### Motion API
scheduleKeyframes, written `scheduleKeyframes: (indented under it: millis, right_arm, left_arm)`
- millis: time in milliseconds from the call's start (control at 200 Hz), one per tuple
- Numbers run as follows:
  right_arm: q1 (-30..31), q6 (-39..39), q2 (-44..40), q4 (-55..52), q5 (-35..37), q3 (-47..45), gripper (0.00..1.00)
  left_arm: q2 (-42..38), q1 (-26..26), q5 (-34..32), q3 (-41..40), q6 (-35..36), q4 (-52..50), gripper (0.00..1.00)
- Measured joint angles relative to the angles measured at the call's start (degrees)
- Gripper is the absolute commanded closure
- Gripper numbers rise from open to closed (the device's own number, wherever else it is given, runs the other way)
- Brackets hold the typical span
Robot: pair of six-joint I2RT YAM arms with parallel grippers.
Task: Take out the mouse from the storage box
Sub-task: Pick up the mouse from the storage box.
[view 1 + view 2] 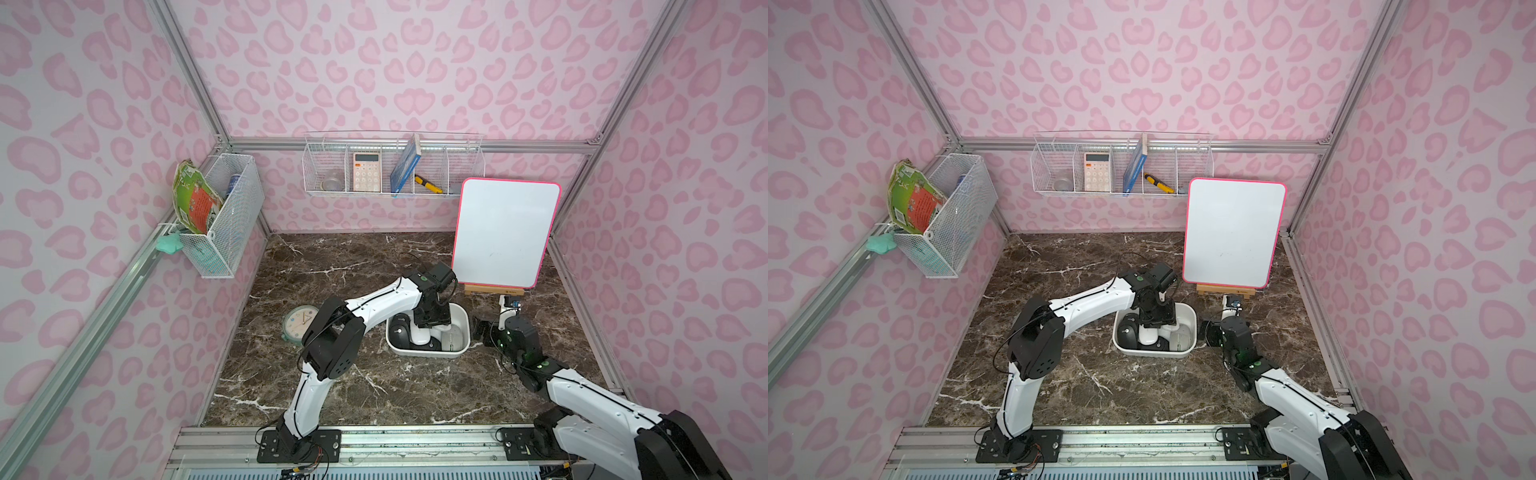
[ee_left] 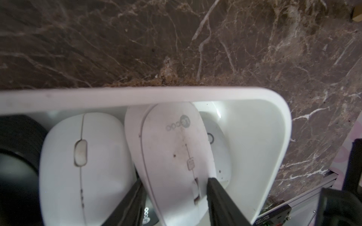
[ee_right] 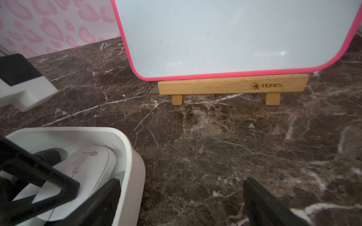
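Observation:
My left gripper pinches the tipped white mouse's wheel end, its logo end against the storage box's far side; next I open and grip nearer the mouse's logo (image 2: pixel 179 122).
The white storage box (image 1: pixel 432 355) (image 1: pixel 1154 353) sits mid-table with several mice inside. My left gripper (image 2: pixel 175 181) (image 1: pixel 432 318) reaches down into it. Its black fingers (image 2: pixel 217 195) press both long sides of a white mouse (image 2: pixel 172 140) (image 3: pixel 88 166), which is lying top side up, slightly tilted, near the box's far wall (image 2: pixel 137 95). Beside it lie another white mouse (image 2: pixel 84 156) and a black mouse (image 2: pixel 15 156). My right gripper (image 3: pixel 182 181) (image 1: pixel 482 328) stands wide open at the box's right end, one finger over the rim (image 3: pixel 135 156), the other over the table.
A pink-framed whiteboard (image 1: pixel 505 232) on a wooden easel (image 3: pixel 233 85) stands just behind the box. A green clock (image 1: pixel 297 324) lies left of it, under my left arm. Wire baskets hang on the back wall (image 1: pixel 390 166) and left wall (image 1: pixel 220 216).

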Motion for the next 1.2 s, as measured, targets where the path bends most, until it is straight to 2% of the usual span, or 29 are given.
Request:
scheduleKeyframes:
  millis: [160, 255, 485, 570, 835, 925, 1130, 1200]
  right_arm:
    - [0.0, -0.3, 0.1, 0.0, -0.4, 0.0, 0.00]
    - [0.0, -0.3, 0.1, 0.1, -0.4, 0.0, 0.00]
    - [0.0, -0.4, 0.2, 0.2, -0.7, 0.0, 0.00]
    - [0.0, -0.4, 0.5, 0.2, -0.8, 0.0, 0.00]
    - [0.0, -0.4, 0.7, 0.2, -0.9, 0.0, 0.00]
    - [0.0, -0.4, 0.7, 0.2, -1.0, 0.0, 0.00]
    - [0.0, -0.5, 1.0, 0.2, -1.3, 0.1, 0.00]
    - [0.0, -0.6, 1.0, 0.2, -1.3, 0.1, 0.00]
  left_arm:
    - [1.6, 0.3, 0.6, 2.2, -0.1, -2.1, 0.46]
    - [2.3, 0.6, 1.5, 2.5, -0.2, -2.4, 0.40]
    - [2.2, 1.3, 5.2, -0.1, -1.6, 2.0, 0.35]
    - [2.0, 1.4, 5.5, -0.5, -1.7, 2.9, 0.29]
    - [3.0, 1.3, 5.2, -0.1, -1.0, 5.2, 0.25]
    - [3.1, 1.4, 5.6, -0.4, -1.0, 6.0, 0.28]
    - [1.2, 1.5, 5.5, -2.9, -1.1, 9.1, 0.48]
    - [0.2, 1.6, 4.2, -3.6, -1.1, 10.6, 0.50]
